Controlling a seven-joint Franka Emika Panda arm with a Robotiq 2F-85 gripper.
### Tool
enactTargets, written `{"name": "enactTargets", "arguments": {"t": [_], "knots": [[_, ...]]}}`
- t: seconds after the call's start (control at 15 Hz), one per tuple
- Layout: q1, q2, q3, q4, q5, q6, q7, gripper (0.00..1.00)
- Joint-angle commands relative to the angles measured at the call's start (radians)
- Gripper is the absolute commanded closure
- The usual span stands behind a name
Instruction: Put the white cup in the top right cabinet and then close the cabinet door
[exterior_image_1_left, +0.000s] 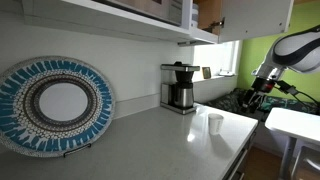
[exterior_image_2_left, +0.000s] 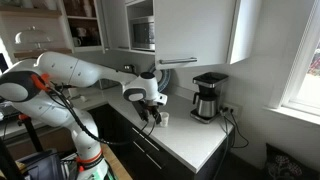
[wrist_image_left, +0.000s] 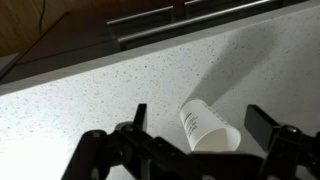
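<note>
I need to close my gripper on the white cup's rim (exterior_image_1_left: 220, 116) (wrist_image_left: 194, 146) and pinch the rim between the fingers beside the cup's opening.
The white cup (wrist_image_left: 208, 128) stands on the speckled white counter (wrist_image_left: 90, 90); it has small print on its side. In the wrist view it sits between my two spread fingers, and nothing grips it. My gripper (wrist_image_left: 203, 122) is open. In both exterior views the gripper (exterior_image_2_left: 151, 113) (exterior_image_1_left: 262, 90) hangs low at the counter's edge beside the cup (exterior_image_2_left: 163, 118) (exterior_image_1_left: 214, 122). The top right cabinet (exterior_image_1_left: 210, 15) shows its wood-brown interior high above the counter, and the cabinet door (exterior_image_1_left: 258, 15) stands open. The door also shows as a white panel in an exterior view (exterior_image_2_left: 195, 30).
A black-and-steel coffee maker (exterior_image_1_left: 180, 88) (exterior_image_2_left: 207, 95) stands at the back of the counter near the cup. A blue patterned plate (exterior_image_1_left: 55, 105) leans against the wall. A microwave (exterior_image_2_left: 142, 32) sits high beside the cabinet. Dark drawers (wrist_image_left: 180, 25) run below the counter's front edge.
</note>
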Motion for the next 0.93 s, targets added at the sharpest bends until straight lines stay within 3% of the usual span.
{"name": "enactTargets", "arguments": {"t": [0.0, 0.4, 0.67, 0.87], "knots": [[-0.023, 0.005, 0.022, 0.002, 0.019, -0.004, -0.014, 0.0], [-0.012, 0.01, 0.026, 0.002, 0.04, -0.006, 0.001, 0.0], [-0.006, 0.047, 0.13, -0.016, 0.088, 0.097, 0.168, 0.0], [-0.026, 0.088, 0.222, -0.018, 0.052, 0.213, 0.289, 0.0]]}}
